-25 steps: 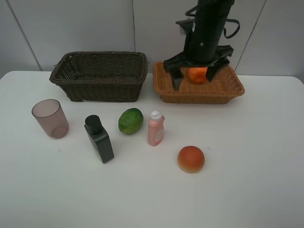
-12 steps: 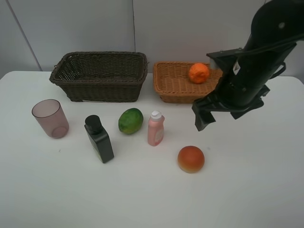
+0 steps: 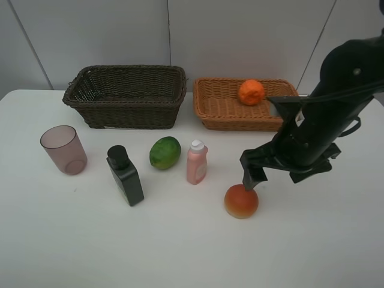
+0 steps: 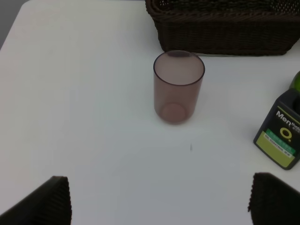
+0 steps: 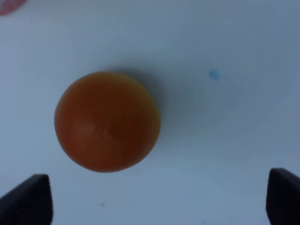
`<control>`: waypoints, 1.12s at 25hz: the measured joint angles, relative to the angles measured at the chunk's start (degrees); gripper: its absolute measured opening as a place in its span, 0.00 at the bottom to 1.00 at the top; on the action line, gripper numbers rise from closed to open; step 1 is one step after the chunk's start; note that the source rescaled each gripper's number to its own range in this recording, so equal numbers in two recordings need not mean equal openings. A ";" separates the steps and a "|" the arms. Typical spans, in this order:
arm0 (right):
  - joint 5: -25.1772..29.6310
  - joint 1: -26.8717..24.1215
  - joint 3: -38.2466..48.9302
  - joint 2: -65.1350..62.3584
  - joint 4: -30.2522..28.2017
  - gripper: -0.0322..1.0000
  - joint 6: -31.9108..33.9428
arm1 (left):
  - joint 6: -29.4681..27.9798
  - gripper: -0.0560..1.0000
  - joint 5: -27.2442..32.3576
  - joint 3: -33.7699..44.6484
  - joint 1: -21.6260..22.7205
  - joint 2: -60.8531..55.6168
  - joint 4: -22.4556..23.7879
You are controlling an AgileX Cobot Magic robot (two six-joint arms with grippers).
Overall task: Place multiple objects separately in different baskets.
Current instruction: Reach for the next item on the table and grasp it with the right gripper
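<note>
The red-orange fruit beside the pink bottle is next for my right gripper, which should go to it and close on the fruit's opposite sides (image 3: 242,199) (image 5: 108,122).
The orange (image 3: 251,92) lies in the light tan basket (image 3: 240,123). The dark brown basket (image 3: 129,111) stands to its left and looks empty. On the table are the mauve cup (image 3: 63,150), the blackish-green bottle (image 3: 126,176), the green fruit (image 3: 165,152), the pink bottle (image 3: 197,162) and the red-orange fruit (image 3: 241,201). My right gripper (image 3: 277,175) is open and empty, low over the table just behind and right of the red-orange fruit (image 5: 107,122). My left gripper (image 4: 159,206) is open and empty, facing the cup (image 4: 178,86); it is out of the exterior view.
The left wrist view also shows the dark basket's wall (image 4: 225,33) and the bottle (image 4: 283,140) beside the cup. The white table (image 3: 180,252) ends at a pale wall behind the baskets. A small blue speck (image 5: 213,74) marks the table near the fruit.
My right gripper released the orange in the tan basket, then swung forward and down to the red-orange fruit. The other objects have not moved.
</note>
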 joint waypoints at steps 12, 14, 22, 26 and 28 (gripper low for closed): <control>-2.39 3.98 0.28 0.00 -0.75 1.00 5.45 | 0.00 0.98 0.00 0.00 0.00 0.00 0.00; -2.46 3.98 0.28 0.00 -1.65 1.00 6.93 | 0.00 0.98 0.00 0.00 0.00 0.00 0.00; -5.03 3.98 0.28 0.00 -4.85 1.00 17.06 | 0.00 0.98 0.00 0.00 0.00 0.00 0.00; -6.86 3.98 0.28 2.15 -4.94 1.00 21.36 | 0.00 0.98 0.00 0.00 0.00 0.00 0.00; -7.35 3.98 0.28 3.88 -4.99 1.00 22.89 | 0.00 0.98 0.00 0.00 0.00 0.00 0.00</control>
